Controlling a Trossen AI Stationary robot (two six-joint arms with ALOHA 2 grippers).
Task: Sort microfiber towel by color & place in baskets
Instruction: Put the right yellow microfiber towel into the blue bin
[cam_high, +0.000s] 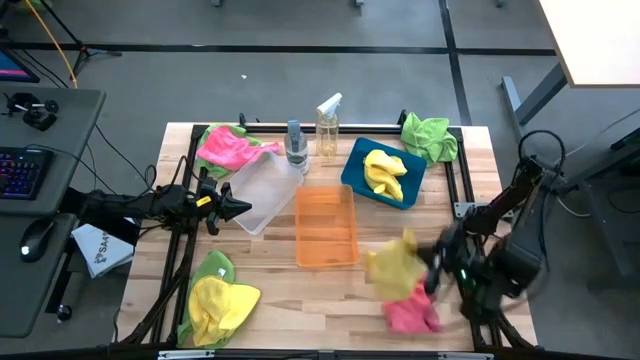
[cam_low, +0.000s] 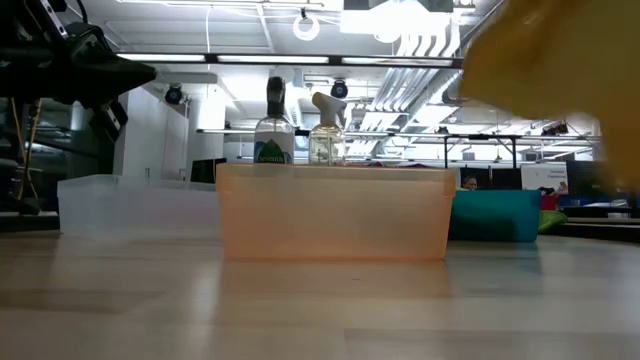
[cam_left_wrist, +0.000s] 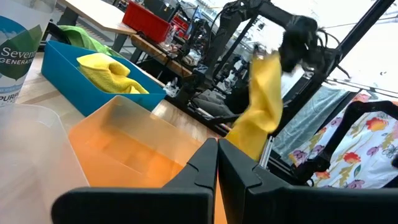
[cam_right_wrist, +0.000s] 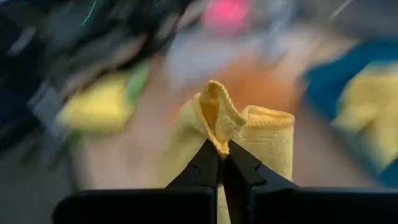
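Note:
The yellow towel in my right gripper, now lifted above a pink towel, will be let go on top of the yellow towel inside the blue basket (cam_high: 380, 174) (cam_right_wrist: 372, 107).
My right gripper (cam_high: 432, 262) is shut on a yellow towel (cam_high: 393, 266) lifted over the table's near right part, above a pink towel (cam_high: 410, 314) lying on the wood. My left gripper (cam_high: 238, 207) is shut and empty, hovering by the clear basket (cam_high: 262, 190). The orange basket (cam_high: 326, 225) stands in the middle. The blue basket (cam_high: 384, 176) holds a yellow towel (cam_high: 385, 172). A pink towel with green (cam_high: 230, 147) lies at the far left, a green towel (cam_high: 430, 137) at the far right, and a yellow towel on a green one (cam_high: 216, 302) at the near left. My right gripper pinches a bunched fold at the yellow towel's top (cam_right_wrist: 217, 134) between its two fingers (cam_right_wrist: 206, 163). The towel is lifted clear of the table and hangs slack below the fingers (cam_left_wrist: 261, 106).
Two spray bottles (cam_high: 312, 135) stand at the far edge behind the clear and orange baskets. A black frame rail (cam_high: 460, 190) borders the table's right side. Bare wood lies between the orange basket and the near edge.

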